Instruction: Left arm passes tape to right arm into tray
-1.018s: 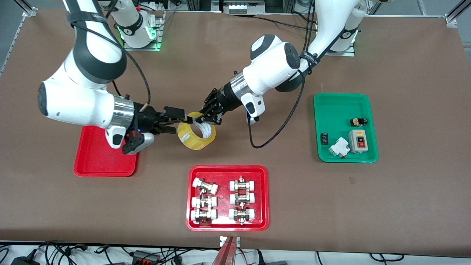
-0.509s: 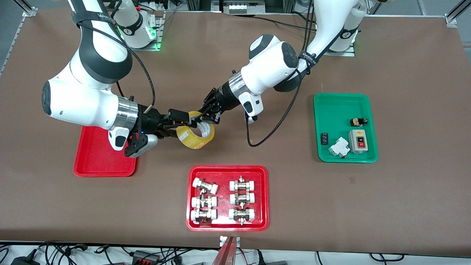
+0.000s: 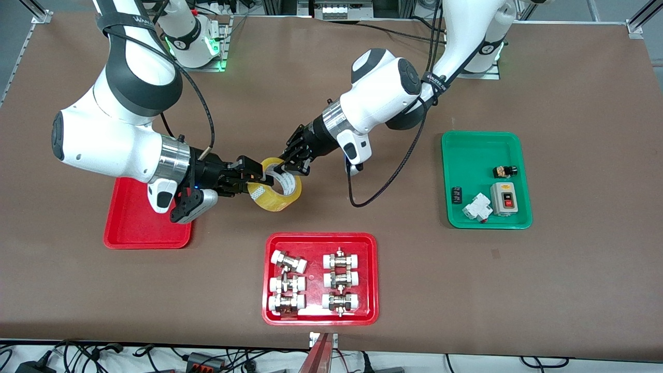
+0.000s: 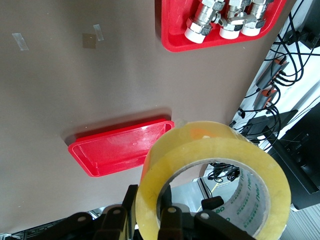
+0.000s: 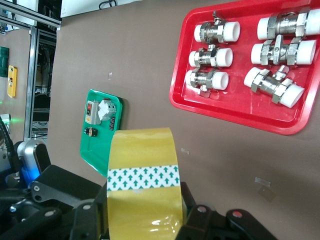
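Observation:
The robot's right gripper will release the yellow tape in the middle of the plain red tray (image 3: pixel 159 195).
The yellow tape (image 3: pixel 278 192) hangs in the air over the table, between the plain red tray (image 3: pixel 129 230) and the tray of fittings. My left gripper (image 3: pixel 286 166) is shut on the roll's wall, one finger inside the core and one outside, as the left wrist view (image 4: pixel 148 197) shows. My right gripper (image 3: pixel 253 176) comes in from the plain red tray's side and is shut across the roll's width (image 5: pixel 145 220). The tape shows large in the lower part of both wrist views (image 4: pixel 215 150) (image 5: pixel 145 195). The plain red tray also shows in the left wrist view (image 4: pixel 120 150).
A red tray (image 3: pixel 321 239) holding several white-capped metal fittings lies nearer the front camera than the tape; it also shows in both wrist views (image 4: pixel 170 37) (image 5: pixel 225 112). A green tray (image 3: pixel 476 155) with electrical parts lies toward the left arm's end.
My right gripper has moved in on the tape and its wide-open fingers have closed on the roll. My left gripper has kept its hold and barely moved.

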